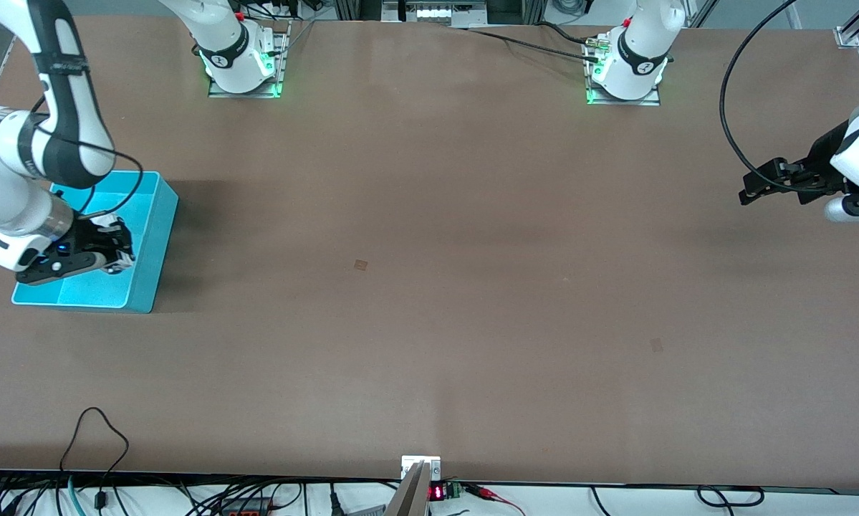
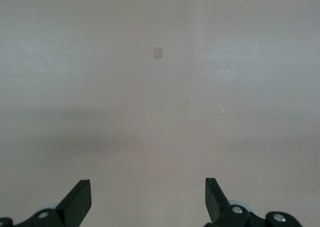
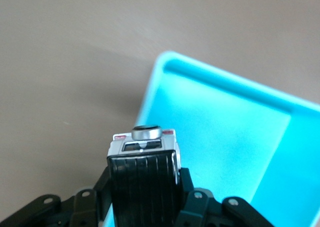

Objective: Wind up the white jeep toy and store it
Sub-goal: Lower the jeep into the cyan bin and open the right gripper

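Note:
My right gripper is holding the white jeep toy. It will let go of it on the cyan bin's bottom (image 1: 122, 249) (image 3: 191, 163), closer to the bin's side that faces the middle of the table.
My right gripper (image 1: 114, 252) is over the cyan bin (image 1: 153, 236) at the right arm's end of the table. It is shut on the white jeep toy (image 3: 144, 173), whose black ribbed roof sits between the fingers (image 3: 192, 202) in the right wrist view, with the bin's rim and floor (image 3: 220, 127) below it. In the front view the toy is mostly hidden by the hand. My left gripper (image 1: 748, 192) waits in the air over the left arm's end of the table, open and empty, its fingertips (image 2: 80, 199) wide apart over bare table.
The brown table (image 1: 429, 287) has a small square mark (image 1: 360, 264) near the middle and another (image 1: 656, 345) nearer the camera. Cables run along the near edge (image 1: 99, 430).

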You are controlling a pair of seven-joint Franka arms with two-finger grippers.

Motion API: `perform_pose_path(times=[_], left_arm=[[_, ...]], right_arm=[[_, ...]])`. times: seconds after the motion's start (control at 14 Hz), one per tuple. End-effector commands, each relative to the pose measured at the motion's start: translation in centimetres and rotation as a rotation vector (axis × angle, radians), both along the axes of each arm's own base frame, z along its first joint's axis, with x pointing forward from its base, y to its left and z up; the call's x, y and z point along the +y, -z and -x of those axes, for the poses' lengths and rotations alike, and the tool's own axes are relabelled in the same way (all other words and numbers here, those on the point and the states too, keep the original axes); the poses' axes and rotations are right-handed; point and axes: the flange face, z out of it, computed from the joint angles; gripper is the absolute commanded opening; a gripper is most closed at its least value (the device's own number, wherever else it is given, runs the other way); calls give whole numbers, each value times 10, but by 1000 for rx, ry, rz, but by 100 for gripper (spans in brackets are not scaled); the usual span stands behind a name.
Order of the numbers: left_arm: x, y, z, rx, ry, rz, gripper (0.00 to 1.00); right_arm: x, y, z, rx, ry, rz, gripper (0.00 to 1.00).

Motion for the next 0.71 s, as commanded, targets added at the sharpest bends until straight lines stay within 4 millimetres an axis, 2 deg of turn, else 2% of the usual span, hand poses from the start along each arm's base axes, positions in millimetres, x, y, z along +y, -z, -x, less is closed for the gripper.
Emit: perform_pose_path(times=[0.0, 0.21, 0.43, 0.64], left_arm=[[0, -6, 13, 9, 7, -15, 100], [-1, -8, 14, 3, 8, -15, 100], [0, -8, 14, 4, 7, -15, 100], [0, -9, 14, 1, 6, -15, 100]], right_arm=[[-32, 15, 5, 0, 89, 23, 0], [-46, 41, 6, 7, 183, 45, 0], [-54, 71, 8, -22, 197, 60, 0], [-59, 85, 11, -14, 270, 65, 0]])
